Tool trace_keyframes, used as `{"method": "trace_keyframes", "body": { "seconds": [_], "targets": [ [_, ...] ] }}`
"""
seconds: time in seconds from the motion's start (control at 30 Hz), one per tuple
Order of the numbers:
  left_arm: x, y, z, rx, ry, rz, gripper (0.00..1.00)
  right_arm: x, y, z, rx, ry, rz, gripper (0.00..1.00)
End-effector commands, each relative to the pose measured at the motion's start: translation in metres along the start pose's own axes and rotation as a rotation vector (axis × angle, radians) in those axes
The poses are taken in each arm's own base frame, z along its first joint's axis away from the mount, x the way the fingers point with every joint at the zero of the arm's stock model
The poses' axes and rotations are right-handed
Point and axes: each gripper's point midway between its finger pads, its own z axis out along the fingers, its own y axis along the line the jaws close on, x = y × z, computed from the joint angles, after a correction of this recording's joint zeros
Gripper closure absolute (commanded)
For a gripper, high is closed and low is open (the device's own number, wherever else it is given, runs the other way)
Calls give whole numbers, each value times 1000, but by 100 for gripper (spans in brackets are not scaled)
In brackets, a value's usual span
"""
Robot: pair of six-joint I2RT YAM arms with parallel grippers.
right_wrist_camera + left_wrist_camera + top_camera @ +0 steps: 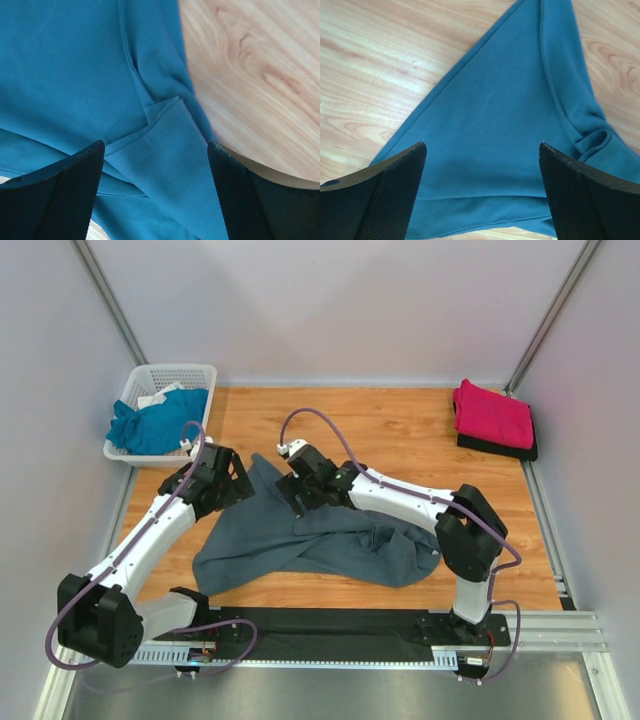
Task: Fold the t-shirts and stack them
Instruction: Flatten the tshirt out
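The robot's left gripper needs to next close on the far corner (pixel 258 459) of the slate-grey t-shirt, where that corner points toward the back of the table.
A large slate-grey t-shirt (pixel 330 540) lies crumpled and spread on the wooden table; it looks bluer in the wrist views. My left gripper (pixel 232 485) is open over its upper left corner, and flat cloth with a fold lies between the fingers. My right gripper (pixel 300 490) is open over the top of the shirt, above a folded sleeve hem (pixel 165 145). A teal-blue t-shirt (pixel 150 425) is bunched in the basket. A folded magenta-pink t-shirt (pixel 493 412) sits on a folded dark garment (pixel 497 447) at the back right.
The white lattice basket (pixel 195 373) stands at the back left corner. White walls with metal posts enclose the table on three sides. A black strip (pixel 330 625) runs along the near edge between the arm bases.
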Motion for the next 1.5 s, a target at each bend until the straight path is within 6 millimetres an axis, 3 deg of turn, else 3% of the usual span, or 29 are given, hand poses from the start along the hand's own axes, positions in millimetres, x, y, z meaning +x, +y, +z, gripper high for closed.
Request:
{"method": "trace_keyframes", "body": {
  "seconds": [0.0, 0.13, 0.2, 0.23, 0.4, 0.43, 0.53, 0.8, 1.0, 1.23, 1.3, 1.47],
  "targets": [
    [1, 6, -2, 1, -17, -10, 1, 1, -10, 5, 97, 21, 20, 19],
    [8, 18, -1, -47, -5, -15, 1, 34, -27, 13, 197, 119, 47, 30],
    [11, 17, 0, -33, 2, -16, 0, 39, -23, 12, 171, 124, 51, 40],
    [11, 15, 1, -27, 0, -23, 1, 46, -22, 13, 166, 131, 55, 54],
    [20, 26, 9, -91, 24, -37, 1, 45, -34, 6, 223, 112, 53, 87],
    [22, 28, 12, -104, 31, -43, 1, 42, -39, 2, 245, 104, 52, 100],
    [31, 29, 19, -106, 55, -48, 0, 33, -45, -8, 243, 85, 68, 100],
    [58, 38, 32, -120, 100, -91, 2, -9, -92, -38, 188, -36, 231, 99],
    [82, 48, 43, -156, 148, -106, 4, -26, -133, -41, 195, -87, 272, 100],
    [85, 53, 47, -186, 148, -103, 4, -18, -201, -39, 257, -95, 394, 100],
    [86, 54, 48, -197, 149, -105, 4, -21, -212, -42, 244, -116, 423, 100],
    [93, 56, 52, -217, 167, -105, 5, -49, -234, -48, 141, -236, 449, 100]
  ]
}}
